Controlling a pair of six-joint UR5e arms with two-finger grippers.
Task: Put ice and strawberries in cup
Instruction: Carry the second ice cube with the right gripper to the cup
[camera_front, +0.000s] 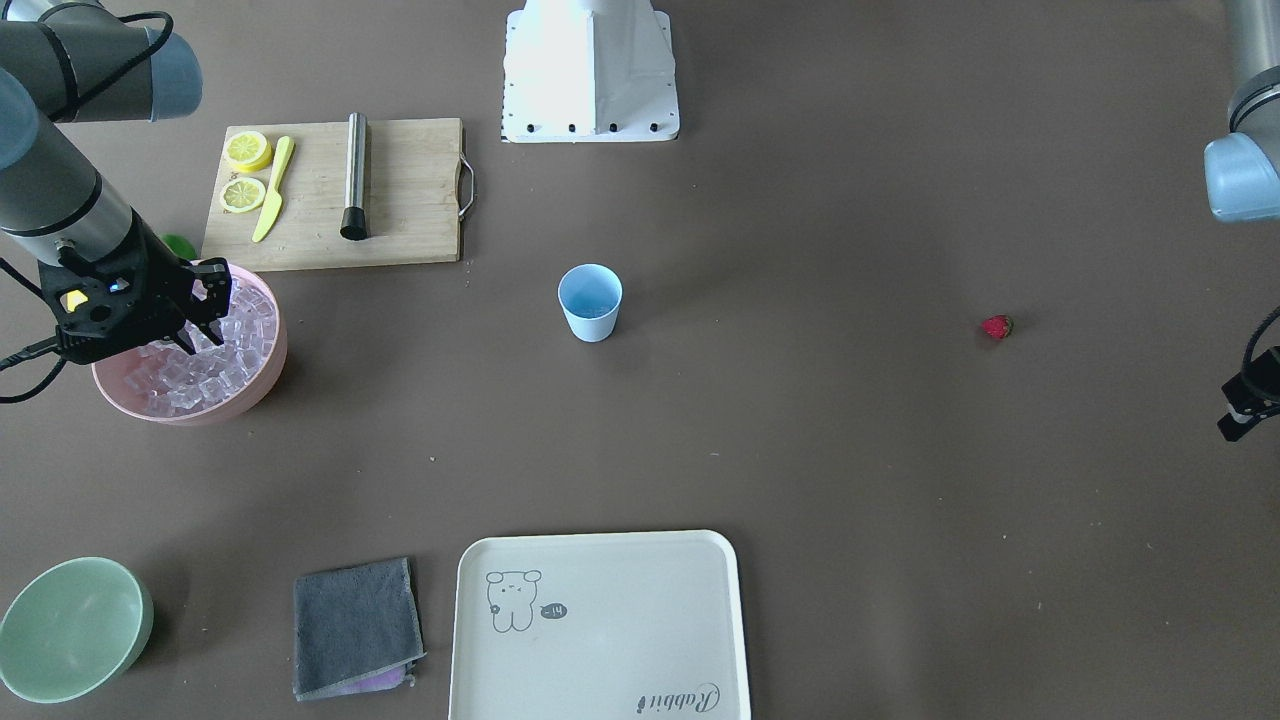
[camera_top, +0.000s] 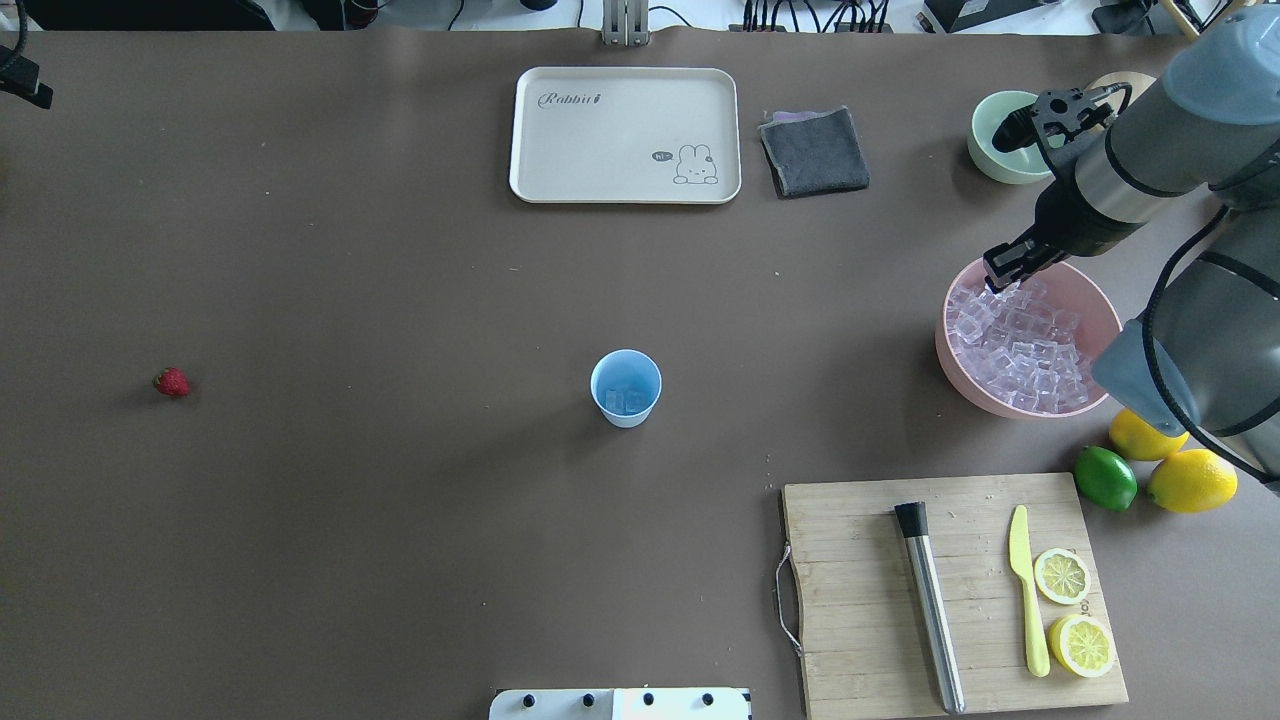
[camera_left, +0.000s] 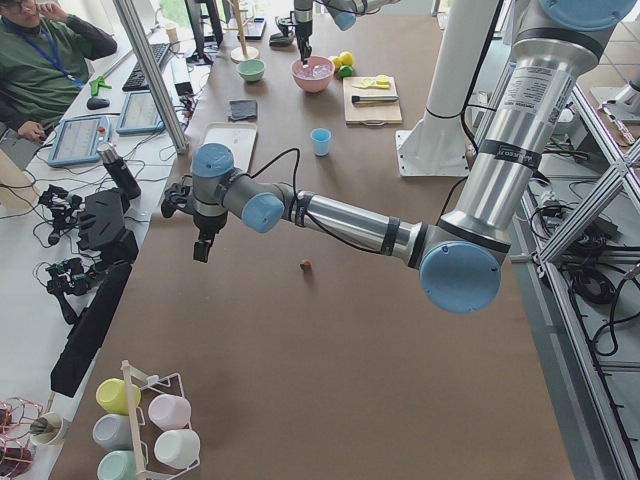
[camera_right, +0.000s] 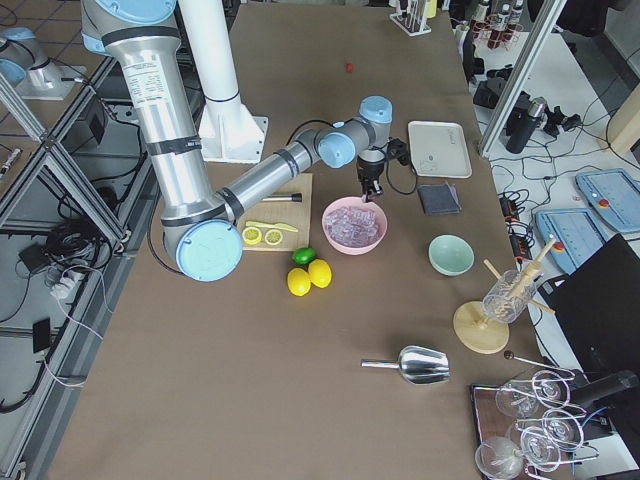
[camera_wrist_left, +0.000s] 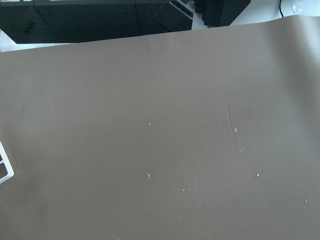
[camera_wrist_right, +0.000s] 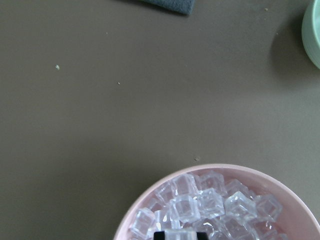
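The ice cube, still down in the pink bowl, will drop from my right gripper inside the light-blue cup (camera_front: 589, 294), onto the few cubes in it.
The light-blue cup (camera_top: 626, 387) stands upright mid-table, also in the front view (camera_front: 590, 300), with a few ice cubes in it. The strawberry (camera_top: 171, 382) lies alone on the table, far toward my left side (camera_front: 997, 327). The ice (camera_top: 1020, 345) fills a pink bowl (camera_top: 945, 340). My right gripper (camera_top: 998, 282) is above the bowl's far side (camera_front: 205, 325). In the right wrist view its fingertips (camera_wrist_right: 160, 235) flank one cube (camera_wrist_right: 180, 235) and look shut on it. My left gripper (camera_front: 1240, 410) hangs at the table's left end, beyond the strawberry. Its jaws are not clear.
A cutting board (camera_top: 860, 560) with a muddler (camera_top: 930, 610), yellow knife (camera_top: 1025, 590) and lemon slices lies near the pink bowl. A lime (camera_top: 1105, 478) and lemons (camera_top: 1190, 480) sit beside it. A tray (camera_top: 625, 135), grey cloth (camera_top: 813, 150) and green bowl (camera_top: 1000, 150) line the far edge.
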